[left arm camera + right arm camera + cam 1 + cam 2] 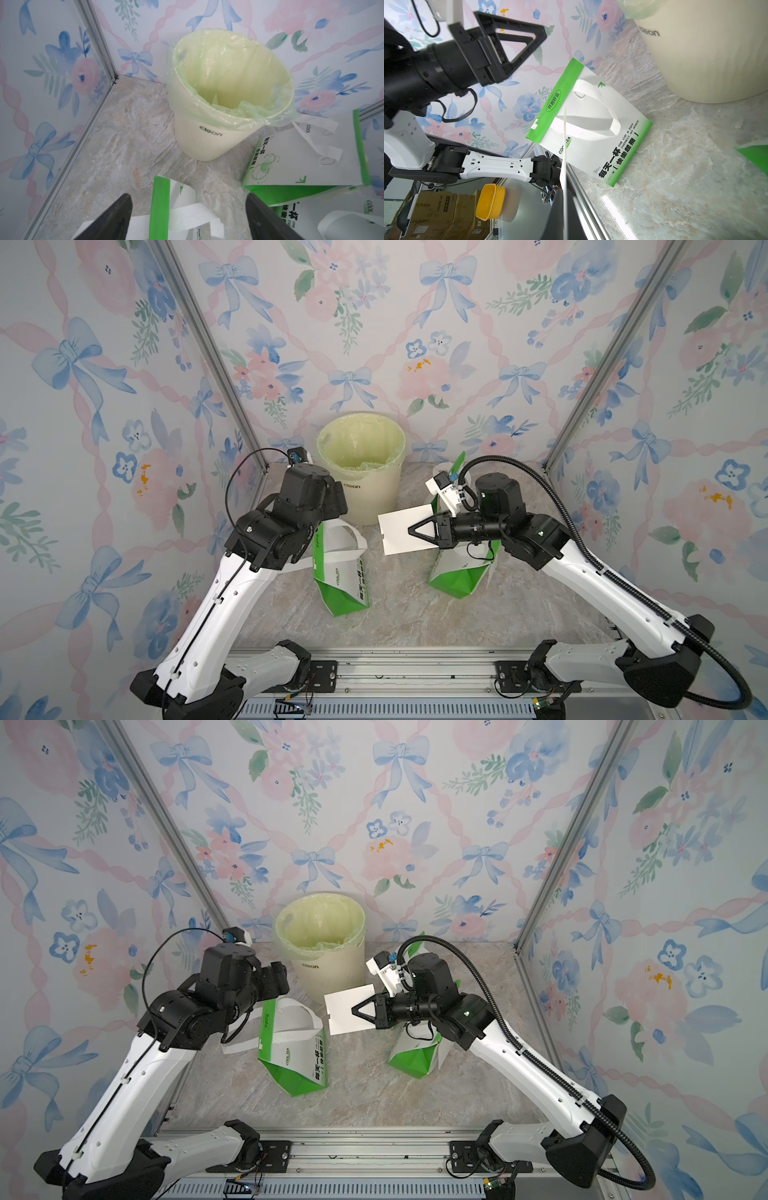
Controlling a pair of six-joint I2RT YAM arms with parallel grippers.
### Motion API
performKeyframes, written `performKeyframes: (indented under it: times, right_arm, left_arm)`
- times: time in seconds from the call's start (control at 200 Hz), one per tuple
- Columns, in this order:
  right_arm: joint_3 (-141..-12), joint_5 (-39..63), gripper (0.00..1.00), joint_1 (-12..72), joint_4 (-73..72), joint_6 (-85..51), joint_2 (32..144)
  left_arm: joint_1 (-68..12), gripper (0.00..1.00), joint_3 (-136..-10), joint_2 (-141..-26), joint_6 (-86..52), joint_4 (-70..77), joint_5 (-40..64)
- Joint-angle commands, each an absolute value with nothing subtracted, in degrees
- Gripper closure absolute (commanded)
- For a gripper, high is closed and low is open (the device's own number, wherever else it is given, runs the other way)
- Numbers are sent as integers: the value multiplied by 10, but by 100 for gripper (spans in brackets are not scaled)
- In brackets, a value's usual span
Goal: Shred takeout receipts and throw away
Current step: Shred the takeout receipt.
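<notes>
The receipt is pinched mid-edge by my right gripper, so my left gripper should take the receipt's loose top corner (383, 516) before my right gripper takes hold of the receipt's top edge again to tear.
A white takeout receipt (397, 531) (345, 1011) hangs in the air between the bags, just in front of the bin. My right gripper (410, 529) (354, 1009) is shut on its right edge. In the right wrist view the receipt (564, 145) shows edge-on, pinched between the closed jaws of my right gripper (565, 192). My left gripper (337, 499) (188, 198) stands open with nothing between its fingers. It hovers left of the bin, above the left bag's white handles (187, 214). The cream bin (370, 506) (199, 145) with a green liner stands at the back.
Three green-and-white bags lie on the marble table, one (338, 572) (602, 135) under my left arm and two (461, 576) (301, 162) under my right arm. Floral walls close in three sides. A metal rail (415, 672) runs along the front.
</notes>
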State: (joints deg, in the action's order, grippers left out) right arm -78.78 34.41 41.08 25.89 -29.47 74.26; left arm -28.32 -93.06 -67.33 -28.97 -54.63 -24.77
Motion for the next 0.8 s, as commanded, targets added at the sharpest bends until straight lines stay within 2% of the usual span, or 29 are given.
performKeyframes:
  times: [0.0,0.17,0.24,0.43,0.49,0.58,0.795]
  right_arm:
    - [-813,388,100,376,239,-282,745]
    - [-824,450,100,319,207,-265,746]
    - [-831,506,100,310,196,-263,747]
    - [-826,579,100,304,147,-281,741]
    - [-825,584,100,303,123,-299,744]
    - [-824,581,100,305,99,-316,751]
    - [-829,573,100,306,76,-341,766]
  left_arm:
    - [-281,15,-977,-692,-184,-502,-169]
    - [-280,14,-987,-705,-145,-363,100]
    - [-282,12,-987,-720,-157,-336,193]
    - [-276,7,-960,-739,-171,-311,327]
    - [-277,9,-949,-751,-183,-298,377]
    - [-276,19,-917,-753,-216,-255,425]
    - [-264,38,-881,-738,-263,-197,464]
